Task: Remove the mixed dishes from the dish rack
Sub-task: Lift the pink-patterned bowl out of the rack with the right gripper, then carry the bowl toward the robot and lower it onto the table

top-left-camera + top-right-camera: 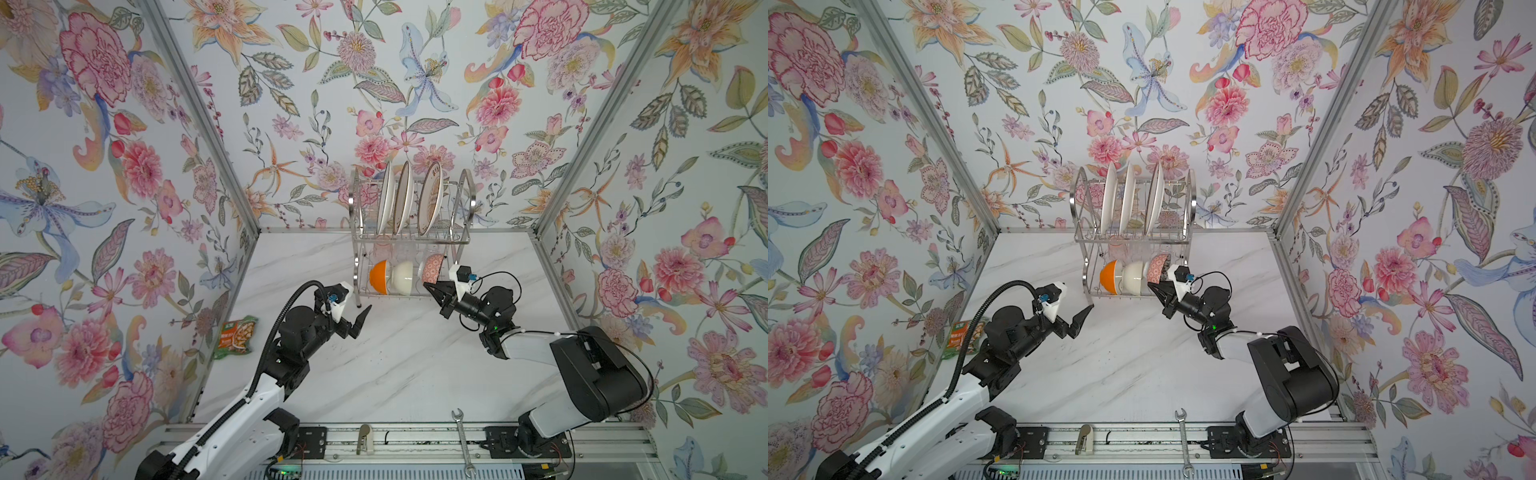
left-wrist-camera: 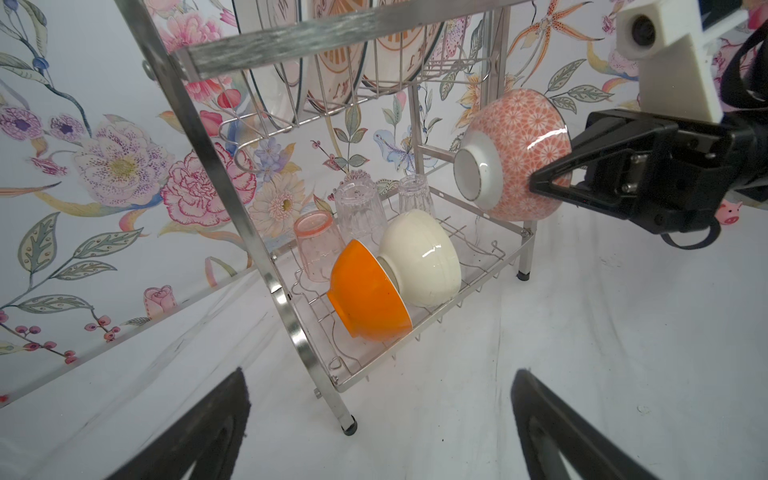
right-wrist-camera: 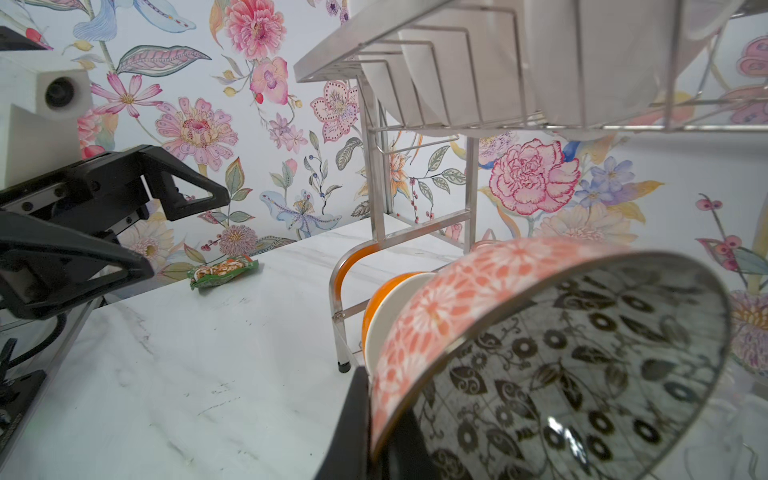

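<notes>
The red-patterned bowl, now held above the shelf's end, will go down from my right gripper onto the marble table, before the rack leg (image 1: 356,335) (image 3: 236,384) nearest the orange bowl.
The dish rack (image 1: 415,240) (image 1: 1133,239) stands at the back of the marble table. Three white plates (image 1: 409,203) (image 1: 1127,199) stand upright in its upper tier. On the lower shelf an orange bowl (image 1: 378,276) (image 2: 365,299) and a cream bowl (image 1: 405,276) (image 2: 424,257) lean together. Behind them stand a pink tumbler (image 2: 316,245) and clear tumblers (image 2: 359,203). My right gripper (image 1: 430,286) (image 1: 1156,286) (image 3: 374,424) is shut on the rim of the red-patterned bowl (image 1: 432,268) (image 2: 523,153) (image 3: 457,303), held above the shelf's right end. My left gripper (image 1: 360,322) (image 2: 380,374) hangs open and empty by the rack's front left leg.
A green-orange snack packet (image 1: 237,332) (image 3: 224,270) lies near the left wall. A steel wrench (image 1: 463,440) (image 1: 1185,440) rests across the front rail beside a small metal piece (image 1: 363,438). Floral walls close in the table on three sides.
</notes>
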`<state>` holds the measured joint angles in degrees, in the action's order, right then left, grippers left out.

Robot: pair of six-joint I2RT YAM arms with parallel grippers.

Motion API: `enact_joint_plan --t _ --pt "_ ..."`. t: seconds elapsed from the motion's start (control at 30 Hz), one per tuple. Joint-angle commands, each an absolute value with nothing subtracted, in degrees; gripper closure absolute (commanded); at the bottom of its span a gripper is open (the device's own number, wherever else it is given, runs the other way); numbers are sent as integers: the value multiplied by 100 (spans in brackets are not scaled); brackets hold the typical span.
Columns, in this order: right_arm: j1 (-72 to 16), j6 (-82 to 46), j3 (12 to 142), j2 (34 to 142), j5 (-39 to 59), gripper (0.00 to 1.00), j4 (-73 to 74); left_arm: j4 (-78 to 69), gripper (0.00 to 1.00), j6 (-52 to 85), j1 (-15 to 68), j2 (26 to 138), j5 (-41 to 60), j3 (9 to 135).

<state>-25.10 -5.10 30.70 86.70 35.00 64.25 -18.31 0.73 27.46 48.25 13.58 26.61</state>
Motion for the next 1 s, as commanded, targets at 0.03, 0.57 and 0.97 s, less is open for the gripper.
enact_joint_plan --t 0.03,0.57,0.97 --pt "-2918 998 3200 7690 3130 100 4291 -1506 1 275 2786 4629 1015 3131" --pt "-5016 3619 5357 7433 1438 100 -1594 -44 1 809 1408 5104 967 4314" --pt "-6213 4218 6933 9477 276 100 -2657 -33 1 898 941 5485 830 4167"
